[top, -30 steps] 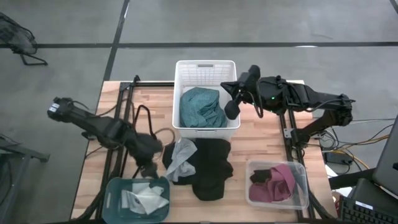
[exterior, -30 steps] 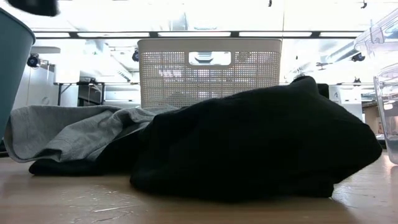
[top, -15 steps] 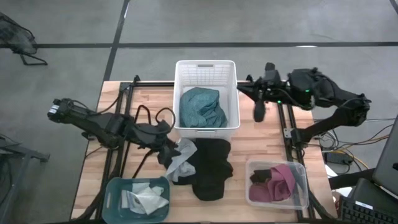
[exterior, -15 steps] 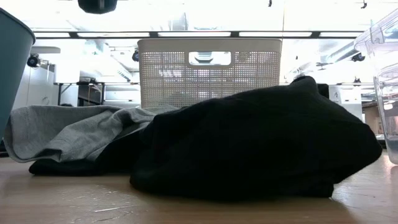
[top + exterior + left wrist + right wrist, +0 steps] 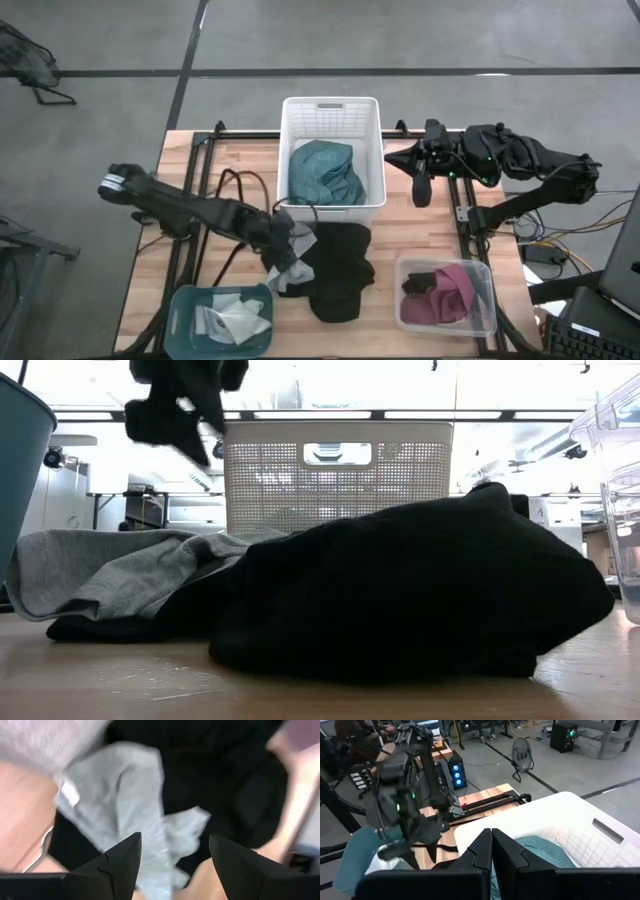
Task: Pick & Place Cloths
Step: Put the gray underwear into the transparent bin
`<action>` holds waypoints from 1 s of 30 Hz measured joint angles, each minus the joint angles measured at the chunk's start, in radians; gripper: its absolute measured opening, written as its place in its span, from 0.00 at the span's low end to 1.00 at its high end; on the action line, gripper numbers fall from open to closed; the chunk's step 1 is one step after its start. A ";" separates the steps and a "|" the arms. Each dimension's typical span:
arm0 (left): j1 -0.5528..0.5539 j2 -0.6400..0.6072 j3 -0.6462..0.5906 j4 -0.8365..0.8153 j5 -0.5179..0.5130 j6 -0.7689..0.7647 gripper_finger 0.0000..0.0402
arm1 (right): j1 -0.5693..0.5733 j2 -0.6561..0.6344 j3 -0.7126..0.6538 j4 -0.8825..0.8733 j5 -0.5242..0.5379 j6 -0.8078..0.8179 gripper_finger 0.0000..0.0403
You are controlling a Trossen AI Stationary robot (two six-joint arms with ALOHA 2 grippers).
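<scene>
The robot's left gripper should close on the narrow end [image 5: 281,277] [image 5: 161,862] of the light grey cloth, the part nearest the teal tray.
My left gripper [image 5: 288,233] hangs open above the light grey cloth [image 5: 290,256], clear of it; the left wrist view shows its fingers apart [image 5: 172,865] over the grey cloth [image 5: 125,795]. That cloth lies partly on a heap of black cloths [image 5: 340,272] on the table in front of the white basket [image 5: 332,110]. A teal-green cloth [image 5: 325,172] lies in the basket. The maroon cloth [image 5: 452,288] sits in a clear tray, with a black one beside it. Small white cloths [image 5: 235,318] lie in the teal tray. My right gripper [image 5: 421,190] is shut, right of the basket.
The teal tray [image 5: 183,305] stands at the near left and the clear tray [image 5: 487,300] at the near right. Cables [image 5: 235,190] loop over the table left of the basket. Bare wood shows between the basket and the right arm's base.
My left gripper has swung from above the teal tray toward the table's right and come down over the grey cloth. My right gripper has drawn away from over the basket's right rim toward the table's right edge. The cloths have kept still.
</scene>
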 joint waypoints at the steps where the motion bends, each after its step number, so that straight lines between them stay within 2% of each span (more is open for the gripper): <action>1: 0.000 0.018 0.000 -0.019 0.007 -0.002 0.59 | 0.003 0.001 0.000 0.005 0.001 -0.003 0.02; 5: 0.000 0.092 0.000 -0.067 0.019 -0.001 0.59 | 0.008 0.006 0.001 0.030 0.000 -0.013 0.02; 15: 0.002 0.227 0.000 -0.062 0.012 -0.013 0.59 | 0.007 0.011 0.001 0.030 0.001 -0.014 0.02; 21: 0.005 0.289 0.000 -0.036 0.095 0.075 0.58 | 0.007 0.011 0.001 0.034 0.002 -0.014 0.02; 25: 0.006 0.295 0.000 -0.025 0.099 0.112 0.46 | 0.007 0.011 0.001 0.035 0.002 -0.014 0.02; 30: 0.008 0.280 -0.001 -0.011 0.099 0.179 0.16 | 0.007 0.013 0.001 0.036 0.002 -0.003 0.02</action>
